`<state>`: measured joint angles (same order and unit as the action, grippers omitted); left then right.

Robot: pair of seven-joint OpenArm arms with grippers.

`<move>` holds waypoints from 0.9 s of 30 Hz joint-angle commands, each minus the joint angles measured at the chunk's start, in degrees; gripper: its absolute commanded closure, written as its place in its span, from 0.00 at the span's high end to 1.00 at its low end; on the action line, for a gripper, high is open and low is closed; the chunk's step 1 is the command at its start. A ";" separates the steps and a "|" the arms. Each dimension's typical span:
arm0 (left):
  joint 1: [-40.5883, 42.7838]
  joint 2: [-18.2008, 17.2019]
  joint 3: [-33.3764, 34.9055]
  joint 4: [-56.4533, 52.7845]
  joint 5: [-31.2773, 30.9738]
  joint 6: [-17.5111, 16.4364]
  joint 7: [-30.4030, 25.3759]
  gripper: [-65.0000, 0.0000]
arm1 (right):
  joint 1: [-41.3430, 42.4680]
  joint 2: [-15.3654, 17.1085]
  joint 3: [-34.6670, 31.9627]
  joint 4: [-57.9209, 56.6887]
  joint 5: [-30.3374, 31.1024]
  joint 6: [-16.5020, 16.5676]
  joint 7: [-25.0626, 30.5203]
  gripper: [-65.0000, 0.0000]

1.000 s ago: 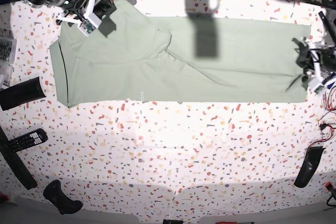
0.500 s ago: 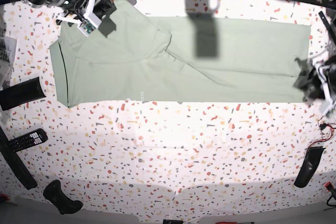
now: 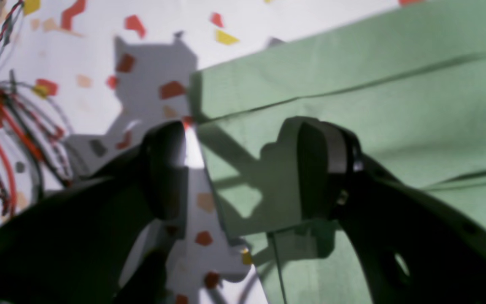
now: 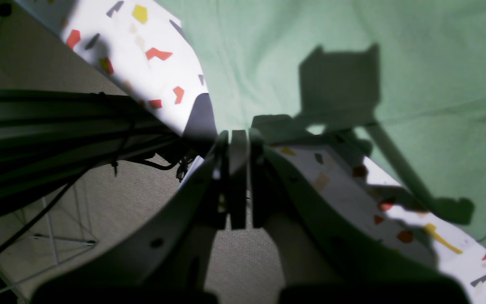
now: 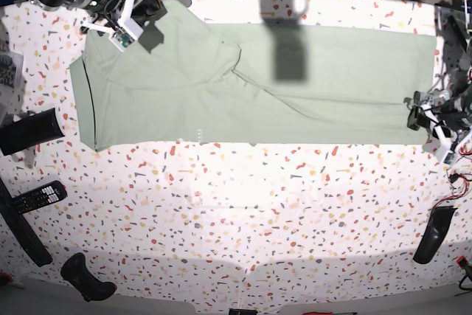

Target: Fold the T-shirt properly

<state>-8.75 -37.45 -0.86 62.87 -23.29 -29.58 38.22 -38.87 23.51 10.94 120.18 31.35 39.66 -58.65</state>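
Note:
I can see the T-shirt's folded layer slumping along a slanting crease, so next I pinch the layer's loose end edge (image 3: 216, 177) with my left gripper and pull it straighter toward my own side of the table.
The pale green T-shirt (image 5: 258, 86) lies flat in a long band across the far part of the speckled table (image 5: 243, 212). My left gripper (image 5: 434, 119) is at the shirt's near right corner. In the left wrist view it (image 3: 243, 169) stands open, one finger over the bare table and the other over the T-shirt (image 3: 373, 84), with the cloth's edge lying loose between them. My right gripper (image 5: 125, 33) sits at the shirt's far left corner. In the right wrist view it (image 4: 238, 143) is shut on nothing, beside the T-shirt (image 4: 310, 42) at the table's edge.
A remote control (image 5: 38, 197) and a black cylinder (image 5: 29, 130) lie at the left. Black curved pieces rest at the front left (image 5: 87, 278) and at the right (image 5: 433, 234). Red and black cables (image 5: 459, 175) trail at the right edge.
My left gripper has opened and let go of the shirt's right edge, then shifted toward the near corner. The bunched cloth there now lies flat. The right arm has not moved.

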 commanded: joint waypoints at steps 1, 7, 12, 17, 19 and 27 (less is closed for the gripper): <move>-0.85 -1.31 -0.59 0.42 0.13 0.26 -0.52 0.59 | -0.04 0.44 0.26 1.22 0.61 0.34 0.59 0.00; -0.79 -1.31 -0.59 0.55 -3.39 0.26 -0.55 0.59 | -0.04 0.46 0.26 1.22 0.59 0.34 0.61 0.00; -0.79 -1.33 -0.59 0.55 -4.20 0.26 -0.59 0.57 | -0.04 0.44 0.26 1.22 0.59 0.34 0.63 0.00; -0.76 -1.31 -0.59 0.55 -4.22 0.26 -0.59 0.33 | -0.04 0.44 0.26 1.22 0.59 0.34 0.59 0.00; -0.76 -1.33 -0.59 0.57 -4.24 0.26 -0.57 0.28 | -0.04 0.44 0.26 1.22 0.61 0.34 0.59 0.00; -0.76 -1.33 -0.59 2.58 -4.22 0.26 -0.50 0.27 | -0.04 0.44 0.26 1.22 0.61 0.34 0.57 0.00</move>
<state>-8.40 -37.45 -0.86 64.36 -26.96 -29.36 38.65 -38.89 23.51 10.94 120.18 31.35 39.66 -58.81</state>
